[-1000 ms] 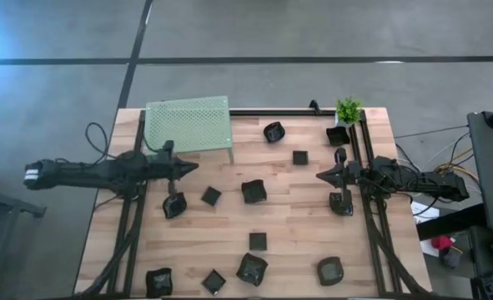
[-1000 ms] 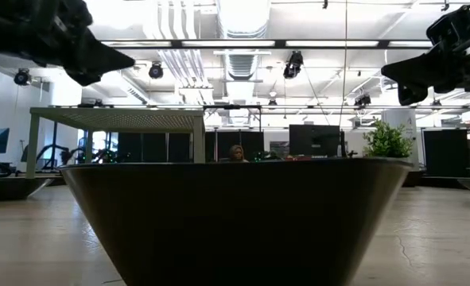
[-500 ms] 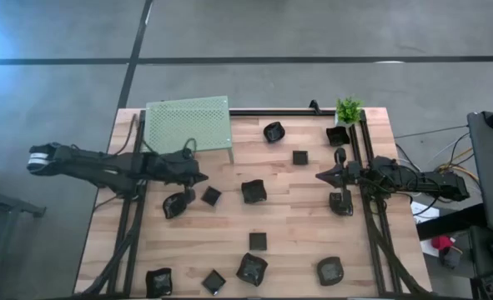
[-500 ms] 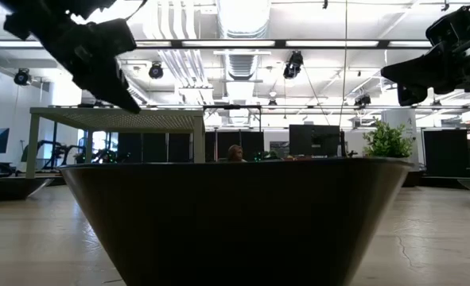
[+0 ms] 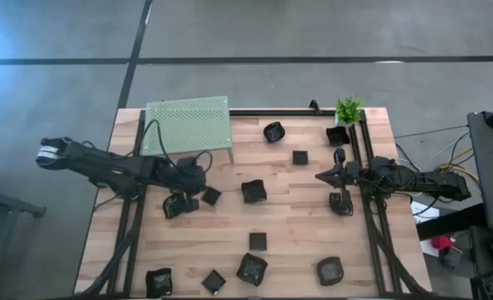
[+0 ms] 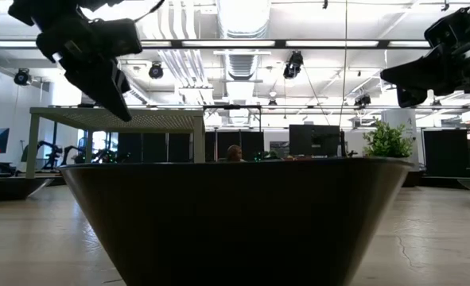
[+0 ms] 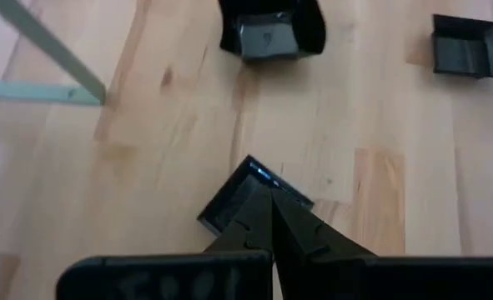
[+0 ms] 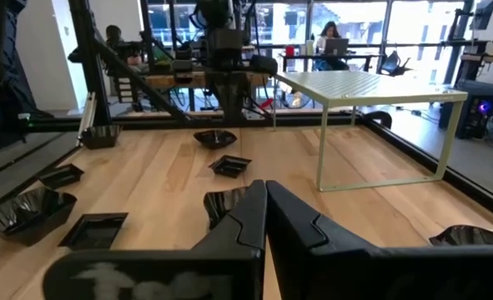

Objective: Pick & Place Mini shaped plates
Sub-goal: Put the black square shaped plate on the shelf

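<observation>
My left gripper should next close on the edge (image 5: 206, 193) (image 7: 219, 232) of the small square plate beneath it that faces my left arm.
Several mini shaped plates lie scattered on the wooden table (image 5: 296, 225), each flat on its base. My left gripper (image 5: 201, 180) (image 7: 269, 196) is shut and slants down, in the air above a small square plate (image 5: 211, 197) (image 7: 229, 204). An angular plate (image 5: 253, 192) (image 7: 271, 33) lies farther right, and another plate (image 5: 174, 206) sits below the left arm. My right gripper (image 5: 319, 177) (image 8: 265, 193) is shut and level, in the air at the table's right. One plate (image 6: 235, 222) fills the foreground of the low view.
The green perforated platform (image 5: 188, 125) stands on thin legs at the far left, one leg (image 7: 46, 50) close to my left gripper. A small potted plant (image 5: 349, 110) stands at the far right corner. Black rails (image 5: 367, 167) run along both table sides.
My left gripper has moved toward the table's right edge and tipped from nearly level to slanting down, so that it now hangs over the small square plate. It has stayed shut.
</observation>
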Controlling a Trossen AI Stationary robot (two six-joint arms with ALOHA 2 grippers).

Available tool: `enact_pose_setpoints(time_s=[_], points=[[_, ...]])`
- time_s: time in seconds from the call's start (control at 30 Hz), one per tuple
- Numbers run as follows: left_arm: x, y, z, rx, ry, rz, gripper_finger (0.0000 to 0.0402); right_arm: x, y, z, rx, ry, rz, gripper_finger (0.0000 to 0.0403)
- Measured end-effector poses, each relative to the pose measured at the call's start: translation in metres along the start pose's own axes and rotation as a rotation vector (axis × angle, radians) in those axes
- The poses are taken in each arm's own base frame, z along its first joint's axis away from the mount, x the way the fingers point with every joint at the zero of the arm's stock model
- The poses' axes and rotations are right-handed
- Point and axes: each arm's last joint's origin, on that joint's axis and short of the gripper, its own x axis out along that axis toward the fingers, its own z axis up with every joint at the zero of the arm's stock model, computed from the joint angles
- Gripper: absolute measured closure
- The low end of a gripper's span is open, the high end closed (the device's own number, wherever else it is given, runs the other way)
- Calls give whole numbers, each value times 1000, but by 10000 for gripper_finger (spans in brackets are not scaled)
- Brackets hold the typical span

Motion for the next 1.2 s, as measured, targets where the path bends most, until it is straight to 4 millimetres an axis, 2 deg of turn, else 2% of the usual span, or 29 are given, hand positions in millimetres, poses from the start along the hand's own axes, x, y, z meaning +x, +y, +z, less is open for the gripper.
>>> enact_pose_setpoints(time_s=[0.33, 0.77, 0.87, 1.07, 1.2], points=[[10, 1, -7, -157, 83, 29, 401, 0, 0, 0, -4, 0, -1, 394], [11, 1, -8, -328, 93, 32, 399, 0, 0, 0, -4, -1, -1, 394], [11, 1, -9, -347, 102, 38, 381, 0, 0, 0, -4, 0, -1, 394], [11, 1, -10, -389, 108, 45, 321, 0, 0, 0, -9, -1, -1, 394], [11, 1, -9, -466, 106, 50, 301, 0, 0, 0, -9, -1, -1, 394]])
